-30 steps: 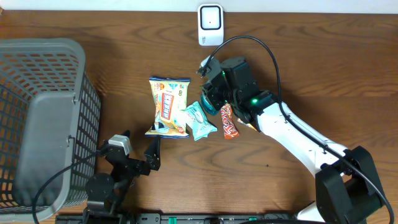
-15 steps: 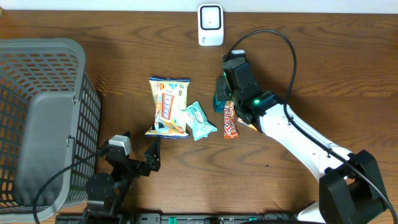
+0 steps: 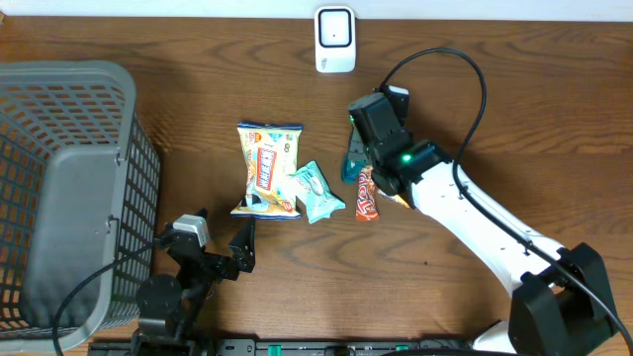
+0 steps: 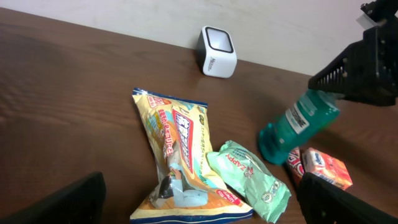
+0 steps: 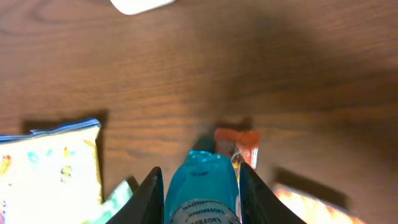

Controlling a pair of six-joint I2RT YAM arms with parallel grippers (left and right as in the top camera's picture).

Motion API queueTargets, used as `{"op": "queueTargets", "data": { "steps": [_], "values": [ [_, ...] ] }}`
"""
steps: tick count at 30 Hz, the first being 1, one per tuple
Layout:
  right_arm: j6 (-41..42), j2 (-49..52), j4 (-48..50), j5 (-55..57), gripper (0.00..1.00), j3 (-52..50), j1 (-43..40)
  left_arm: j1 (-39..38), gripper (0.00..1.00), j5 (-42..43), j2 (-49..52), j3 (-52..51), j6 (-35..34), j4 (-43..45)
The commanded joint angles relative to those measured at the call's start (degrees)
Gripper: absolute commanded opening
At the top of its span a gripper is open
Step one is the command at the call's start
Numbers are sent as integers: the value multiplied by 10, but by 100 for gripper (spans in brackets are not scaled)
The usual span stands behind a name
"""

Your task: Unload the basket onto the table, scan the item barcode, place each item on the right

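Next, I release the teal bottle with my right gripper on the bare table (image 3: 462, 180) under my white forearm, past the red candy bar.
My right gripper (image 3: 358, 148) is shut on a teal bottle (image 3: 351, 161), holding it tilted above the table. In the right wrist view the bottle (image 5: 202, 186) fills the gap between the two black fingers (image 5: 149, 193). The white barcode scanner (image 3: 334, 40) stands at the table's far edge, beyond the bottle and slightly left of it; it also shows in the left wrist view (image 4: 217, 51). My left gripper (image 3: 224, 229) rests open near the front edge, holding nothing.
A yellow snack bag (image 3: 267, 168), a green packet (image 3: 316, 191) and a red candy bar (image 3: 366, 195) lie mid-table, just under and left of the bottle. A grey mesh basket (image 3: 59, 74) fills the left side.
The right arm has carried the bottle to the right, off the green packet, and swung round more upright. The left arm has not moved.
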Motion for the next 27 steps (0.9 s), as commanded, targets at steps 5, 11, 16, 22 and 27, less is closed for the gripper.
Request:
{"op": "queueTargets", "data": {
  "steps": [5, 11, 16, 22, 27],
  "values": [
    [32, -28, -71, 67, 13, 75, 3, 2, 98, 11, 0, -8, 12, -17],
    [94, -28, -116, 127, 13, 76, 3, 2, 98, 11, 0, -8, 12, -17],
    [109, -28, -128, 172, 12, 76, 4, 2, 98, 11, 0, -8, 12, -17],
    [122, -27, -160, 214, 13, 76, 4, 2, 98, 11, 0, -8, 12, -17],
    [122, -27, -195, 245, 14, 76, -2, 2, 98, 11, 0, -8, 12, -17]
  ]
}}
